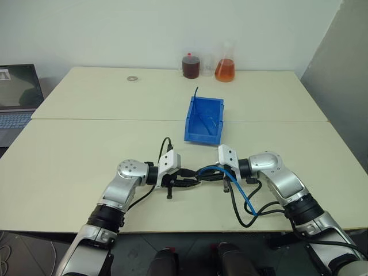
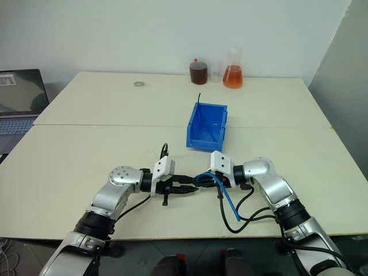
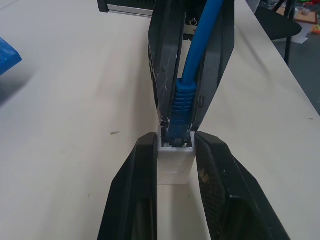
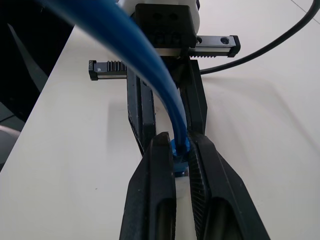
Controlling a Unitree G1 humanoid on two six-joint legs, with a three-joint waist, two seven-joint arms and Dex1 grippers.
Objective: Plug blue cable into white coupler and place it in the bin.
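Note:
I should release the blue cable from my right gripper inside the bright-blue bin (image 1: 211, 115), beside the other cable poking up there. The blue cable's plug is now at the coupler's opening.
My two grippers meet tip to tip above the near table, in front of the bin (image 1: 202, 138). The left gripper (image 3: 175, 140) is shut on the white coupler (image 3: 175, 165), a small boxy piece clamped between its fingers. The right gripper (image 4: 180, 137) is shut on the blue cable (image 4: 150, 75) just behind its plug. The plug end (image 3: 180, 107) sits at the coupler's opening, partly inside it. The rest of the blue cable (image 1: 241, 192) arcs over my right gripper toward the near edge. The bright-blue bin stands open-topped just beyond the grippers.
At the far edge stand a jar of dark red liquid (image 1: 191, 66) and a flask of orange liquid (image 1: 225, 69). A small flat ring (image 1: 133, 77) lies at the far left. A laptop (image 1: 17, 98) sits off the table's left side. A seam (image 1: 115, 119) joins two tabletops.

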